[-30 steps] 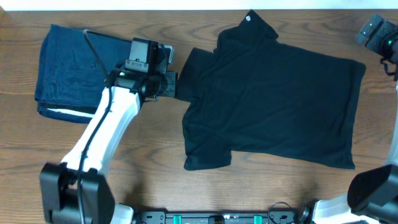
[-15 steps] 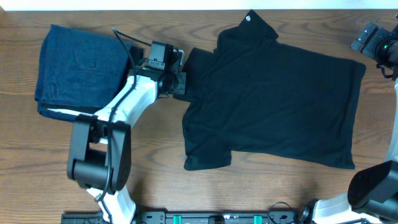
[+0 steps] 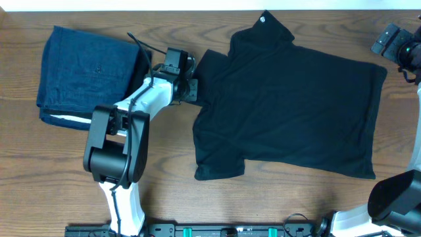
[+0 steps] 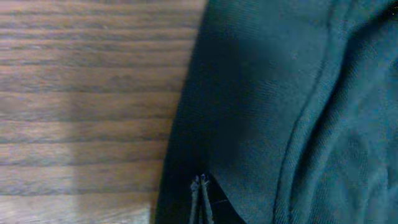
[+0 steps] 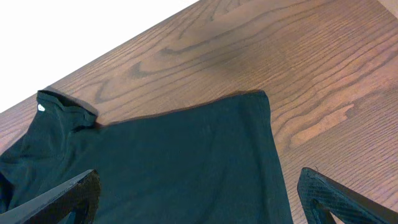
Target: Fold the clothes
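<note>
I should use my left gripper to let go of the black shirt's collar on the wood (image 3: 185, 74) between the folded dark-blue garment and the rest of the shirt.
The black short-sleeved shirt (image 3: 289, 105) lies spread flat on the wooden table, with its collar (image 3: 264, 20) to the left and its hem to the right. My left gripper (image 3: 191, 89) is at the outer edge of the shirt's collar. In the left wrist view its fingertips (image 4: 202, 182) are pressed together on the black fabric (image 4: 261, 106). My right gripper (image 3: 396, 41) is open and empty above the table, beyond the shirt's far right corner. In the right wrist view its fingers (image 5: 199, 202) straddle the shirt's hem corner (image 5: 186, 155).
A folded dark-blue garment (image 3: 85, 69) with a white edge lies at the far left, just behind my left arm. Bare wood (image 3: 164, 151) lies in front of the shirt and left of it. The table's far edge runs just past the shirt's far sleeve.
My left arm has folded in, its base link swinging right while the gripper crept slightly right onto the collar edge. The right gripper shifted a little. The shirt has not moved.
</note>
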{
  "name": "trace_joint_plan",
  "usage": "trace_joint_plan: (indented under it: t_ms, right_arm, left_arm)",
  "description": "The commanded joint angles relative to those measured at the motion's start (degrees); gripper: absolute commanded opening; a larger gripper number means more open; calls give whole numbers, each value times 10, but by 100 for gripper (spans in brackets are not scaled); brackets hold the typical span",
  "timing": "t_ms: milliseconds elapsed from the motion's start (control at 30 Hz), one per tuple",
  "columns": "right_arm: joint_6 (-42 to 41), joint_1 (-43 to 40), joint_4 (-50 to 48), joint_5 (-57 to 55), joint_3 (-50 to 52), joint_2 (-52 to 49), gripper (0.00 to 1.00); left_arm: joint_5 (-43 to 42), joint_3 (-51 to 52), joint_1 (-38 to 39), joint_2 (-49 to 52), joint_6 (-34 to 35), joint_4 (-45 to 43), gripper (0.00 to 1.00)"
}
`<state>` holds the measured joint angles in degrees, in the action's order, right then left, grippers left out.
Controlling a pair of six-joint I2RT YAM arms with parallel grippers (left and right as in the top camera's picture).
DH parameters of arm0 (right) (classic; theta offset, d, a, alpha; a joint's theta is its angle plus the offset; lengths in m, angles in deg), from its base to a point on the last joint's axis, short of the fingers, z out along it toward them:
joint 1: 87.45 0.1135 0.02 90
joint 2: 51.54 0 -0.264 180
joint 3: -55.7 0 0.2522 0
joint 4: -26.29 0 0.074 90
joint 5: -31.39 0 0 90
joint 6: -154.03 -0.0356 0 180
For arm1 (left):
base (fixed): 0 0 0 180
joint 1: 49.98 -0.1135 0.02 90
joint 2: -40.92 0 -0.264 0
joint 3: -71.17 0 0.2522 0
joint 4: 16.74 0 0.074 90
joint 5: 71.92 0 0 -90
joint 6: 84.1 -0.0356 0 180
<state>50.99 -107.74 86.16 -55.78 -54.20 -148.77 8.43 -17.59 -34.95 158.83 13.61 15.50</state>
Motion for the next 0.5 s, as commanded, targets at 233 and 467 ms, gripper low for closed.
trace_joint_plan:
  t_ms: [233,467]
  right_arm:
    - [-6,-4,2,0,2,-3,99]
    - [-6,-4,2,0,2,-3,99]
  left_arm:
    - [103,16,-35,26,138,113,6]
    - [82,16,-38,19,157,168,7]
